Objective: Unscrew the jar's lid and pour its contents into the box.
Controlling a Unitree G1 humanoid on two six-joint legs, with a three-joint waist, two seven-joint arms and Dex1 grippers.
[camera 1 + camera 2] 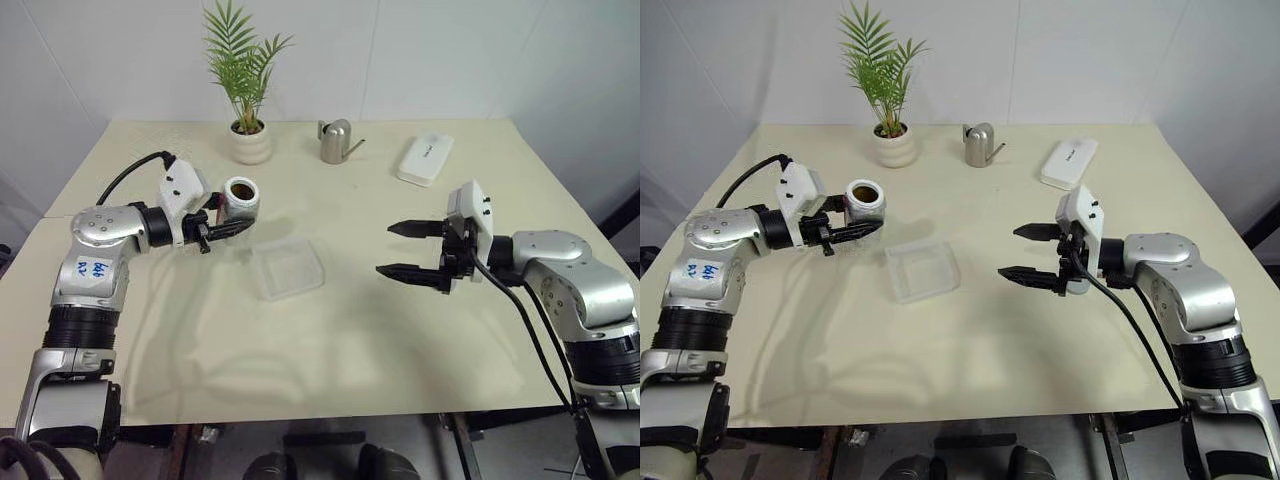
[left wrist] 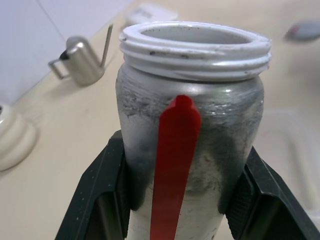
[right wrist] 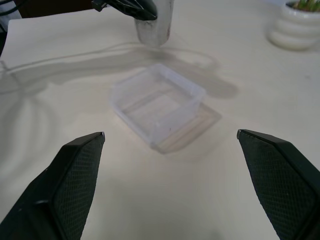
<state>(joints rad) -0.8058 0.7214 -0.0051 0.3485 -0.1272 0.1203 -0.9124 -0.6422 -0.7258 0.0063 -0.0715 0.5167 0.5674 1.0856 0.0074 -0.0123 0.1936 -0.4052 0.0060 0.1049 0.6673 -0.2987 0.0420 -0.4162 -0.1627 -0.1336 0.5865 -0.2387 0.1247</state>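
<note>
Once its contents have been poured into the box, my left gripper should let go of the jar on the bare cream table level with the box [image 1: 143, 269], well toward the table's side edge.
My left gripper [image 1: 232, 229] is shut on the jar [image 1: 240, 199], which hangs upright above the table, just left of and behind the box [image 1: 288, 268]. The jar's threaded mouth [image 2: 195, 42] is bare, and a red stripe [image 2: 175, 165] runs down its side between the black fingers [image 2: 97, 195]. Brown contents [image 1: 864, 190] show inside the mouth. The box, a shallow clear tray, lies flat at the table's middle [image 3: 157, 102]. My right gripper [image 1: 398, 250] hovers right of the box, open, with nothing between its fingers. A blurred grey shape with a reddish spot [image 2: 305, 30] beyond the jar may be the lid.
At the back of the cream table [image 1: 330, 350] stand a potted palm in a white pot [image 1: 249, 143], a silver watering can [image 1: 337, 142] and a flat white case [image 1: 425, 159]. White walls close the far side.
</note>
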